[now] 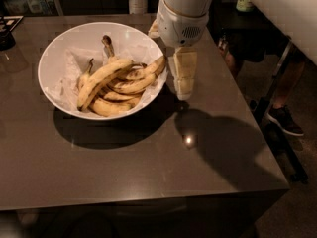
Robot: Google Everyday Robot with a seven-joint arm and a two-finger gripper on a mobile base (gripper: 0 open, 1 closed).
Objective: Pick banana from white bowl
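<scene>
The top brown-spotted banana is beside the long pale yellow banana in the white bowl. Next, my gripper will go to the middle of the top brown-spotted banana point(130, 85) and close there.
The white bowl point(59, 48) stands at the back left of the dark table, lined with crumpled white paper. Several bananas lie in it. The banana point(101, 77), the longest and thickest, pale yellow with a dark streak, lies diagonally on top of the pile. Shorter brown-spotted bananas point(131, 86) lie under and to the right of it. My gripper point(184, 88) hangs from the white arm just right of the bowl's right rim, above the table, pointing down. It holds nothing that I can see.
The dark table point(148, 172) has its right edge and front edge close by. A person's leg and dark shoe point(285, 120) are on the floor to the right. A dark object point(6, 33) sits at the back left corner.
</scene>
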